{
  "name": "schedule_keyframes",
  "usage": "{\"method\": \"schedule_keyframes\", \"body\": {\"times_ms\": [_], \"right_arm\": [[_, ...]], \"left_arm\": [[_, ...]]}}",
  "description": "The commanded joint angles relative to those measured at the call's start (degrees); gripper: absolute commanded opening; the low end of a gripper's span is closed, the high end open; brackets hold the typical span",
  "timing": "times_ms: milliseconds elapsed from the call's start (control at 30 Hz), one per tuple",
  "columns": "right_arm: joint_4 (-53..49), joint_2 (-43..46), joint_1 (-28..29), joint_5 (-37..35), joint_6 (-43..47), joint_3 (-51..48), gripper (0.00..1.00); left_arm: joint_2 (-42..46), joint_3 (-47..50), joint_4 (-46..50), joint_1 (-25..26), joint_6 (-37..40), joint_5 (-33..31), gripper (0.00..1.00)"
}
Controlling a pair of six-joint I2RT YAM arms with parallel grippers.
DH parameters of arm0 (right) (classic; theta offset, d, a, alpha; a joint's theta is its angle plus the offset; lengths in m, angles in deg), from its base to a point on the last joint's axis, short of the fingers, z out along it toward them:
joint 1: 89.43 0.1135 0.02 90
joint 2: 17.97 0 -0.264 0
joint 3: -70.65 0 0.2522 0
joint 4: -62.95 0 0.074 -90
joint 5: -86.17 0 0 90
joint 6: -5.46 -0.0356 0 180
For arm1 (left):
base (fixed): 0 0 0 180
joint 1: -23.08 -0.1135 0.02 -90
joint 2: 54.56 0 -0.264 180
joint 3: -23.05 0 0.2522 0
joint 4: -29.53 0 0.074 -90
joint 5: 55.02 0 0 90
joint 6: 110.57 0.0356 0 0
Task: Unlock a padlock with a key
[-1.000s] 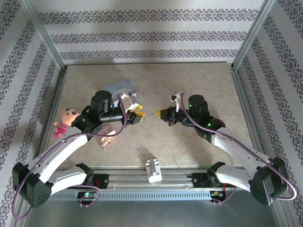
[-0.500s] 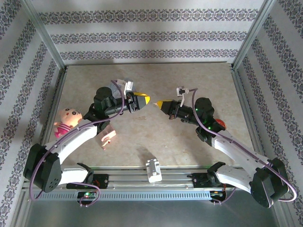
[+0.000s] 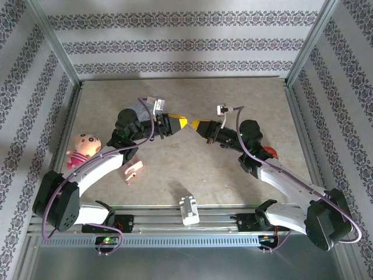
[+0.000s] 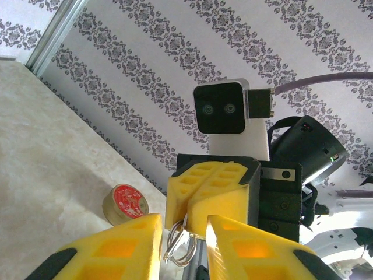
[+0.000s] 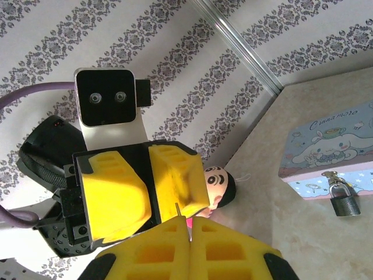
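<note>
The key's rings stick out ahead of the robot's right gripper, so the left gripper needs to hold the key while the right gripper opens and takes the ring end [image 4: 182,239].
My right gripper [image 5: 189,224] is shut on the key [image 5: 178,211], a thin silver sliver poking up from between its yellow pads. In the left wrist view the key and its wire rings [image 4: 179,246] hang from those shut fingers [image 4: 210,186]. My left gripper [image 4: 183,220] is open, its jaws standing on either side of the rings without pinching them. From above, the left gripper [image 3: 178,123] and the right gripper [image 3: 198,125] meet tip to tip over mid-table. The dark padlock [image 5: 345,201] hangs on the clasp of the lilac tin [image 5: 326,146], away from both grippers.
A doll [image 3: 84,149] lies at the left, with a boxy pink object [image 3: 133,169] near it. A white block [image 3: 188,209] sits at the front rail. A round red-lidded tin [image 4: 125,204] rests on the table near the right arm.
Both grippers have lifted and swung toward the back and each other until their tips meet. The left jaws have narrowed around the key's rings. The right gripper stayed shut.
</note>
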Motion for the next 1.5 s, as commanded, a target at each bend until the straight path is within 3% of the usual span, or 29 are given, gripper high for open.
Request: {"method": "schedule_keyframes", "body": {"times_ms": [0,333,500,600,667,733,800,1067,1300,1467], "right_arm": [[3.7,-0.6,0.5,0.5,-0.6,0.3,0.00],[4.5,-1.4,0.8,0.4,-1.0,0.8,0.00],[4.7,-1.4,0.9,0.3,-1.2,0.8,0.00],[3.9,-1.4,0.9,0.6,-0.9,0.9,0.00],[1.9,-1.0,0.5,1.1,0.2,1.2,0.15],[-1.6,0.0,0.2,0.9,2.5,1.3,0.29],[-5.5,1.1,0.1,0.2,5.1,1.1,0.36],[-8.5,4.8,0.2,8.3,13.6,0.8,0.42],[-8.4,3.5,1.6,14.4,16.4,2.7,0.54],[-6.9,1.0,3.7,17.0,17.3,4.4,0.55]], "left_arm": [[-0.8,-0.1,-5.0,-0.6,-1.5,1.8,0.23],[-2.5,-0.3,-8.3,-0.8,-3.5,3.6,0.16],[-2.8,-0.2,-9.0,-0.9,-3.7,4.8,0.00],[-2.7,-0.5,-8.3,-1.1,-2.8,6.1,0.00],[-2.0,-1.3,-5.2,-1.7,-1.0,7.3,0.00],[-0.6,-2.8,1.3,-2.2,2.8,8.5,0.00],[1.4,-4.5,10.1,-2.4,8.5,8.9,0.00],[6.2,-19.9,60.5,-2.4,40.6,8.0,0.00],[6.4,-26.6,75.9,-2.4,50.0,8.4,0.00],[6.4,-29.0,80.9,-2.4,53.1,7.4,0.00]]}}
